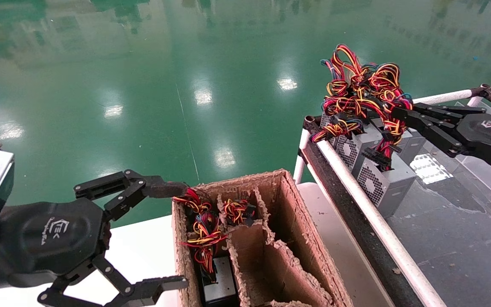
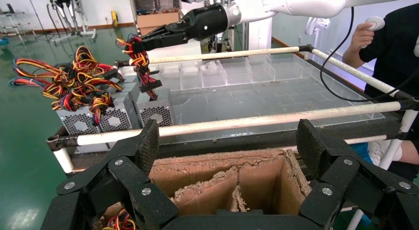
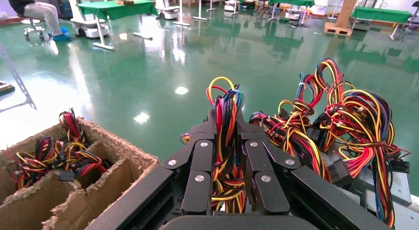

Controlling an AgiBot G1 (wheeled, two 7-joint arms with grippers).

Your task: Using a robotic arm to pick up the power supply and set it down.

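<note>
I'll set the power supply on the cart's tray, snug (image 1: 379,187) against the grey box row, with my right gripper.
The robotic arm (image 2: 296,3), glossy white, reaches over the cart. Its black right gripper (image 1: 399,114) is shut on the red, yellow and black wire bundle (image 3: 225,141) of the power supply (image 1: 388,181). That grey vented box sits on the cart's glass tray, nearest me in a row of similar boxes. From the left wrist, the right gripper (image 2: 136,44) pinches the wires above the power supply (image 2: 155,109). My left gripper (image 1: 177,236) stands open and empty at the near-left side of the cardboard box (image 1: 288,200); its fingertips are at the box's left edge, by the filled compartments.
The cardboard box has torn dividers; its left compartments hold more units with wires (image 1: 205,230). White tube rails (image 1: 369,213) border the cart. Clear plastic bins (image 2: 217,74) line its far side. A person (image 2: 385,47) sits behind the cart. Green floor lies beyond.
</note>
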